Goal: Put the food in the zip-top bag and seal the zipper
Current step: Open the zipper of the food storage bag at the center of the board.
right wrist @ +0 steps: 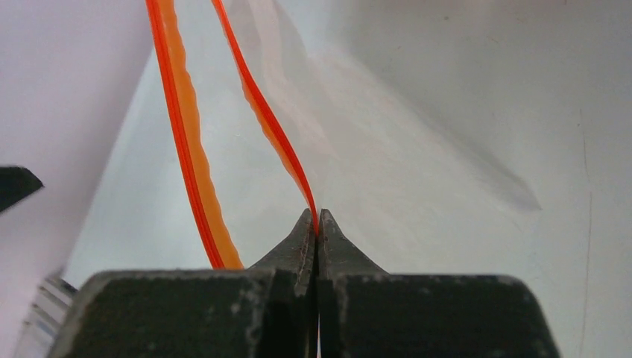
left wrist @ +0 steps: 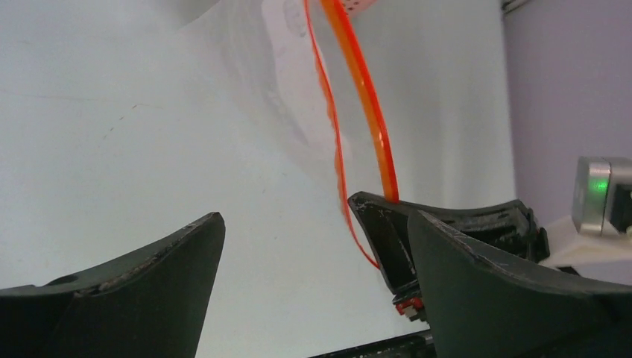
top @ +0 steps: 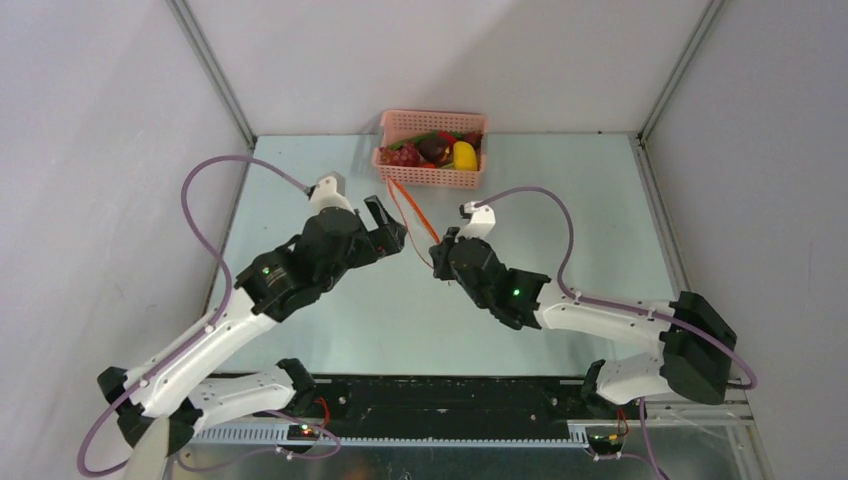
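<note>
I should grab the thin free strip [left wrist: 337, 153] with my left gripper, as the bag's zipper strips are close together, and pull it away from my right gripper before the food goes in.
The food lies in the pink mesh basket [top: 432, 178] at the table's far edge: a yellow lemon [top: 464, 155], a dark red grape bunch [top: 403, 155], a dark round fruit [top: 432, 149] and a green pod [top: 420, 138]. The clear zip-top bag [right wrist: 387, 156] hangs with its mouth open; its orange-red zipper [top: 415, 212] runs as two separate strips from the basket toward the grippers. My right gripper [top: 442, 248] is shut on one zipper strip [right wrist: 279, 142]; the other strip [right wrist: 186, 149] hangs free. My left gripper [top: 392, 228] is open and empty just left of the strips [left wrist: 365, 97].
Grey walls close in the table on the left, back and right. The right gripper's fingers [left wrist: 387, 239] show in the left wrist view, close beside my left gripper's right finger [left wrist: 507, 283]. The arm bases and a black rail [top: 450, 395] line the near edge.
</note>
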